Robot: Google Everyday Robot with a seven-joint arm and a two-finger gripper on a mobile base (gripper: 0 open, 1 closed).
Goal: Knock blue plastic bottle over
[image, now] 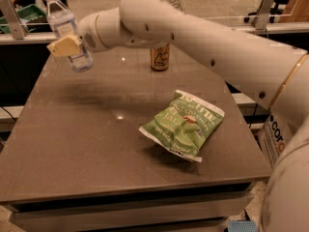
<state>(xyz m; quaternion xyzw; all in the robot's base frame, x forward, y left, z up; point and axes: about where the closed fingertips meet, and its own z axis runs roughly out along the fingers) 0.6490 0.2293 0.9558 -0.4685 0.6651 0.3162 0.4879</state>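
The robot's gripper will release the blue plastic bottle on the grey table (93,107) next to the green chip bag.
The blue plastic bottle (67,30) is clear and bluish with a white cap and a pale label. It is at the far left of the table and tilts with its cap leaning left and away. My gripper (64,45) is at the end of the white arm and presses against the bottle's middle, with its tan pad lying across the front of the label. The bottle's base (82,64) hangs clear of the table top.
A short tan drink can (159,57) stands at the far middle of the grey table (72,144), partly behind my arm. A green chip bag (186,124) lies right of centre. Metal rails and a green bin (29,13) stand behind.
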